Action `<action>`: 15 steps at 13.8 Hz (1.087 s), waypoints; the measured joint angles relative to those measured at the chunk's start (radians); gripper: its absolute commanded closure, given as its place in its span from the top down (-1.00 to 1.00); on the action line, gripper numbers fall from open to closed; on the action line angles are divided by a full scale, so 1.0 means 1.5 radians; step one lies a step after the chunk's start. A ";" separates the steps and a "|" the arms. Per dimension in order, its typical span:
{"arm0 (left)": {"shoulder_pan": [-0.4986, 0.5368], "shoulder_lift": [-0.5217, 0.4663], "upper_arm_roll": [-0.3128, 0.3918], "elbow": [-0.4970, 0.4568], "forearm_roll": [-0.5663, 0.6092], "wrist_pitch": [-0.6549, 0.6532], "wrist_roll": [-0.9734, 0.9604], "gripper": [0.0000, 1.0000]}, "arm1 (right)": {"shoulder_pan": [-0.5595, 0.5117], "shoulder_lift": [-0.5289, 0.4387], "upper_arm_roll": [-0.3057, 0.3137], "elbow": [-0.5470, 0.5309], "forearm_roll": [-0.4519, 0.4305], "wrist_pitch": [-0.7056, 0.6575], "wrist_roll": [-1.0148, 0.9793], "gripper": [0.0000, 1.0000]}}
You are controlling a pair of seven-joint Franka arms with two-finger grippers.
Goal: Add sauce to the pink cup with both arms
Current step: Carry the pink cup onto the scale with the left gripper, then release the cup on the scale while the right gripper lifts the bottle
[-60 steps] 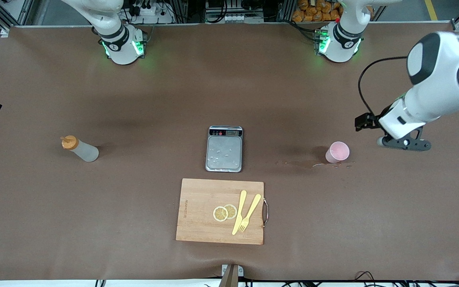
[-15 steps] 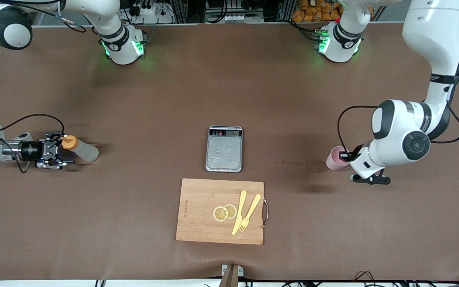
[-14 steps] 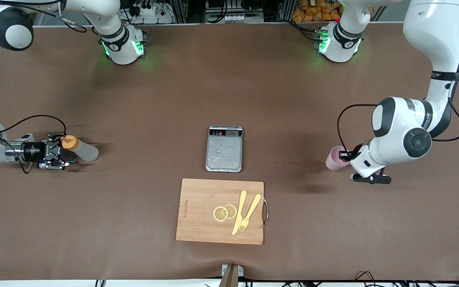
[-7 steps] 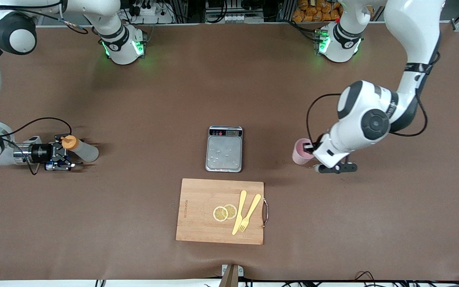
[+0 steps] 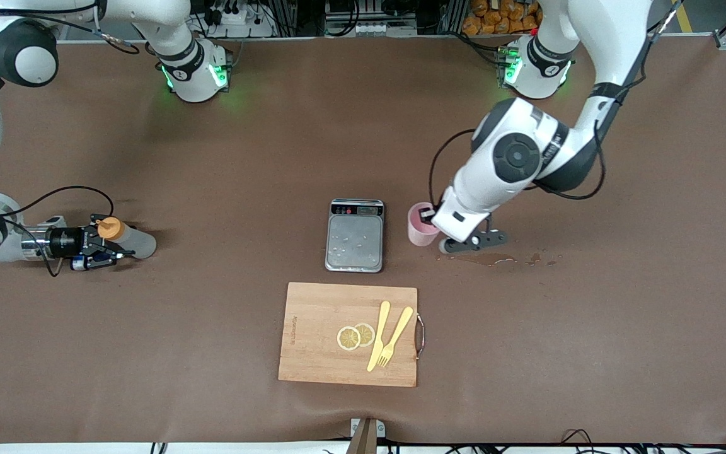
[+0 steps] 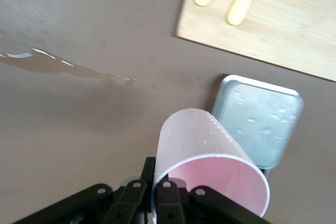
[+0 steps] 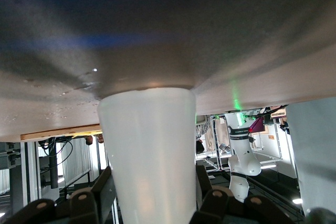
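I will set the pink cup down with my left gripper on the middle of the grey scale's plate point(image 5: 353, 246) point(image 6: 251, 118).
The pink cup point(image 5: 420, 226) hangs from my left gripper point(image 5: 430, 221), right beside the grey scale point(image 5: 355, 236) on the side toward the left arm's end. In the left wrist view the gripper point(image 6: 156, 184) is shut on the cup point(image 6: 199, 140), pinching its wall at the rim with one finger inside and one outside. The sauce bottle point(image 5: 136, 241) with its orange cap point(image 5: 109, 227) stands near the right arm's end of the table. My right gripper point(image 5: 113, 241) reaches in level with the table. Its fingers press both sides of the bottle's whitish body point(image 7: 149, 150).
A wooden cutting board point(image 5: 312, 366) with lemon slices point(image 5: 355, 336) and a yellow knife and fork point(image 5: 388, 340) lies nearer to the front camera than the scale. A wet spill point(image 5: 489, 258) marks the table under the left wrist. The spill point(image 6: 52, 64) and scale point(image 6: 262, 119) also show in the left wrist view.
My left arm picked up the pink cup near the left arm's end and carried it to beside the scale. My right gripper moved onto the sauce bottle and closed on it.
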 measured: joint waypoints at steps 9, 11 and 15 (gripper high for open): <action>-0.136 0.145 0.024 0.136 0.000 0.025 -0.118 -1.00 | 0.012 0.000 0.001 0.011 0.001 0.001 0.008 0.01; -0.165 0.173 0.049 0.158 0.000 0.051 -0.122 -1.00 | 0.018 -0.002 0.005 0.020 0.001 0.002 0.027 0.01; -0.212 0.204 0.092 0.167 0.000 0.088 -0.129 -1.00 | 0.025 -0.021 0.023 0.033 0.002 0.002 0.070 0.01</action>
